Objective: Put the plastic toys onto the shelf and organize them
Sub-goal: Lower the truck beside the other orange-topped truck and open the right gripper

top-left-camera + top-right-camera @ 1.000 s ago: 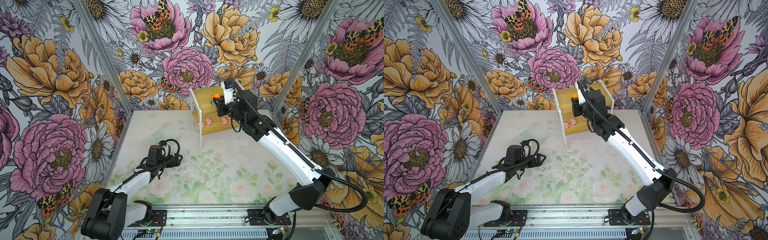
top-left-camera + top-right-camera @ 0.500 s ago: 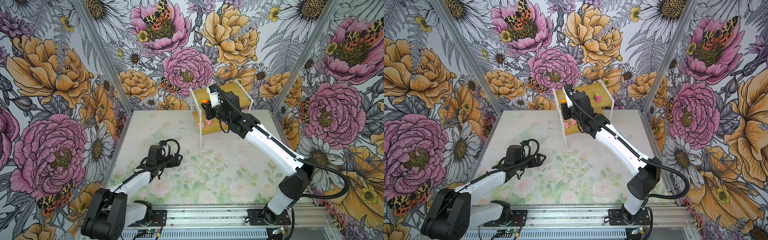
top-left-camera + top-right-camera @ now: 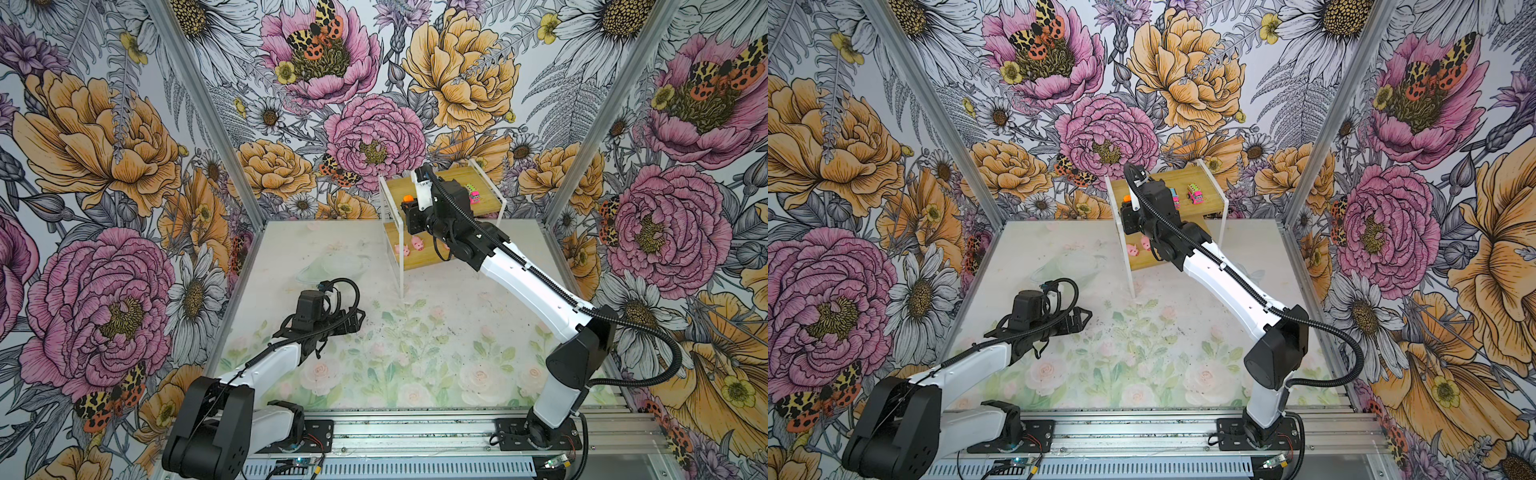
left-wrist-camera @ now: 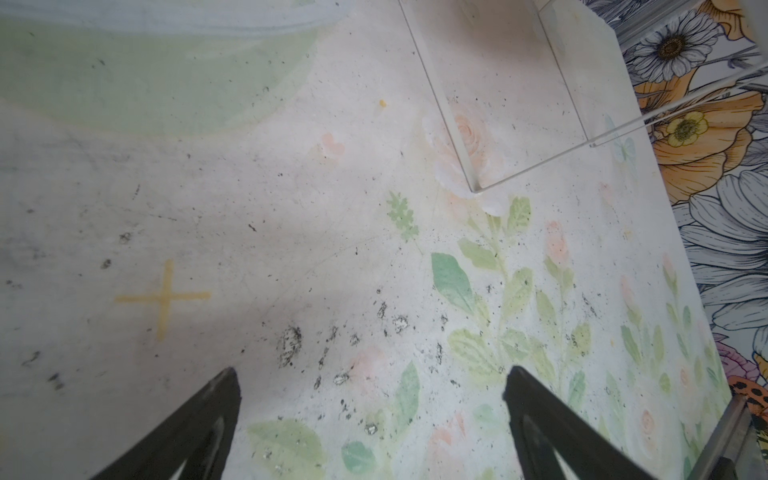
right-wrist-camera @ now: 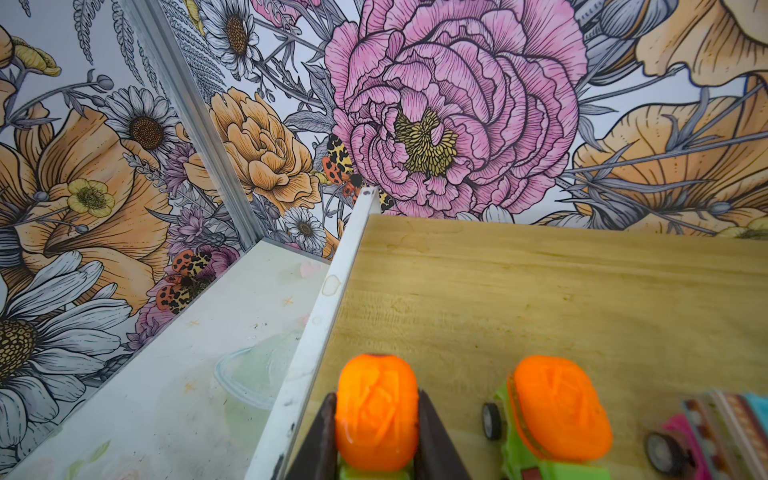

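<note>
The green truck, now held over the upper board, will go down from my right gripper into its spot, set between the white side rail and the other green truck [image 3: 410, 205] [image 5: 400, 448].
The shelf [image 3: 392, 187] [image 3: 1208, 205] stands at the back of the table. My right gripper [image 3: 409, 203] [image 3: 1126, 198] [image 5: 376, 405] is shut on a green truck with an orange top [image 5: 376, 411], over the upper board [image 5: 540, 282] right beside its white side rail. Another green truck [image 5: 557, 411] and a pink truck [image 5: 706, 432] [image 3: 473, 195] stand next to it on that board. Two pink pigs [image 3: 402, 249] [image 3: 417, 243] lie on the lower board; my arm hides the rest of it. My left gripper [image 3: 357, 320] [image 4: 372, 378] is open and empty, low over the table.
A clear shallow plastic dish [image 3: 332, 266] [image 5: 253, 374] lies on the table left of the shelf. A yellow cross mark [image 4: 164, 296] is painted near the left gripper. Flowered walls with metal corner posts [image 3: 216, 124] close in the table on three sides.
My right gripper has carried the green truck leftwards over the upper board, from its middle to its left edge. The left arm has not moved.
</note>
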